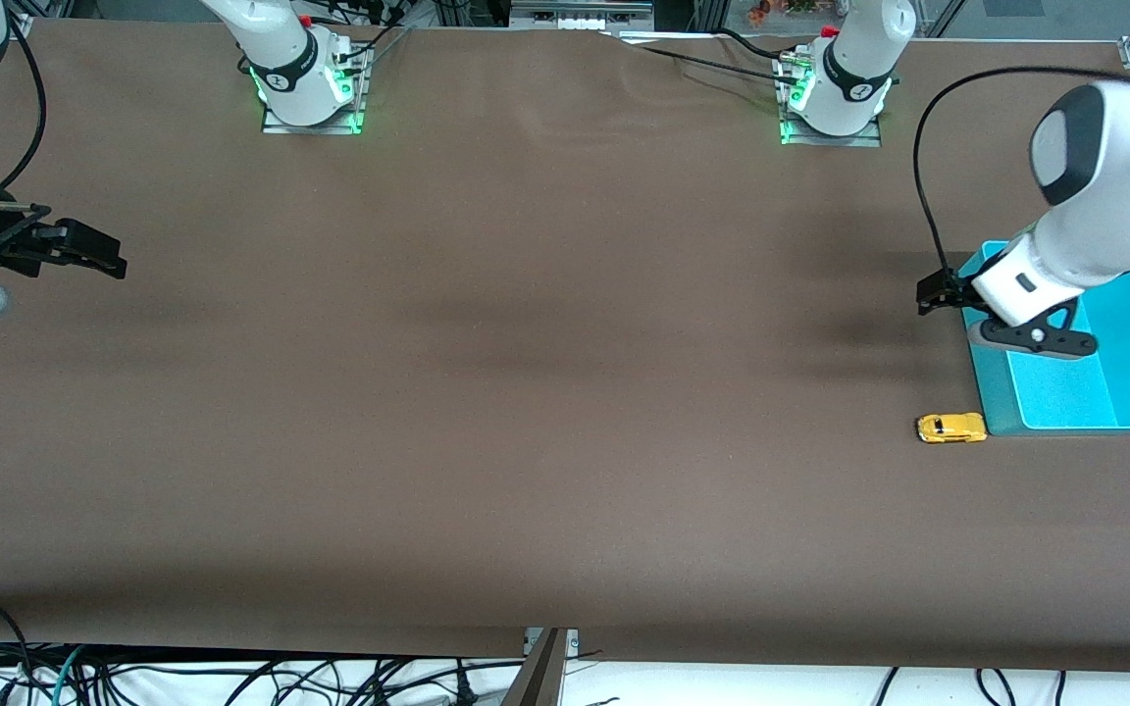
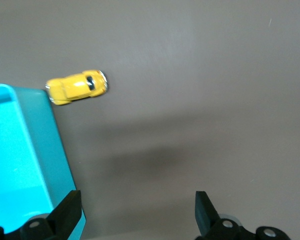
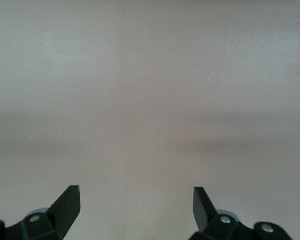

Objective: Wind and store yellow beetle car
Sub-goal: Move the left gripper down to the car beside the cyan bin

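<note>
I will next use my left gripper to grab the tray-side half (image 1: 967, 426) (image 2: 67, 90) of the yellow beetle car, leaving the end with the dark window sticking out between the fingers.
The yellow beetle car (image 1: 951, 428) rests on its wheels on the brown table, close against the turquoise tray's (image 1: 995, 397) corner nearest the front camera. In the left wrist view the car (image 2: 77, 86) lies ahead of the fingers, beside the tray (image 2: 20, 150). My left gripper (image 1: 1031, 338) hangs open and empty over the tray's edge that faces the right arm's end; the same gripper (image 2: 136, 200) has one finger above the tray's rim. My right gripper (image 1: 99, 253) waits open and empty at the right arm's end of the table, over bare cloth (image 3: 136, 192).
The tray is a shallow rectangular bin with nothing visible inside. A brown cloth (image 1: 545, 392) covers the whole table. Both arm bases (image 1: 310, 88) stand along the edge farthest from the front camera. Cables hang below the table's nearest edge.
</note>
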Motion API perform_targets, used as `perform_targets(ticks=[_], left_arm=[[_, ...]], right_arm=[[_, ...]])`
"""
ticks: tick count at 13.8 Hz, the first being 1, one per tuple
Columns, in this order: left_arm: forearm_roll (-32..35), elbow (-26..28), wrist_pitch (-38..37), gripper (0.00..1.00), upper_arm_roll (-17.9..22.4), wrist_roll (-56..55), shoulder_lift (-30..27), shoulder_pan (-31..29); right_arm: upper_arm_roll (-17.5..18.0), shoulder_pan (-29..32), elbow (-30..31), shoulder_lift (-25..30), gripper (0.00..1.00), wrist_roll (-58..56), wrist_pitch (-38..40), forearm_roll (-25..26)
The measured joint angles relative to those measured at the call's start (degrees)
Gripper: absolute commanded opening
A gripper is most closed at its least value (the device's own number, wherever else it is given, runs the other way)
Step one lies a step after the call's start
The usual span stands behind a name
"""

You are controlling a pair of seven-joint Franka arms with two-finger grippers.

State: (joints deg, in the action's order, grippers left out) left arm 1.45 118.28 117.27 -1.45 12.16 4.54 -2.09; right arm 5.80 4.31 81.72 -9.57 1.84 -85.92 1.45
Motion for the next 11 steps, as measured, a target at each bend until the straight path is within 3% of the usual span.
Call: perform_targets(ticks=[5,11], left_arm=[[0.02,2.8,7.71,1.0,0.03,28.54,3.09,-2.73],[0.59,2.28,14.83,1.0,-0.17,56.84,12.41,-5.79]], right_arm=[[-0.05,0.09,0.01,-0.03,1.0,-0.18,-0.03,0.0],[-0.05,0.1,0.02,-0.13,1.0,-0.18,-0.03,0.0]])
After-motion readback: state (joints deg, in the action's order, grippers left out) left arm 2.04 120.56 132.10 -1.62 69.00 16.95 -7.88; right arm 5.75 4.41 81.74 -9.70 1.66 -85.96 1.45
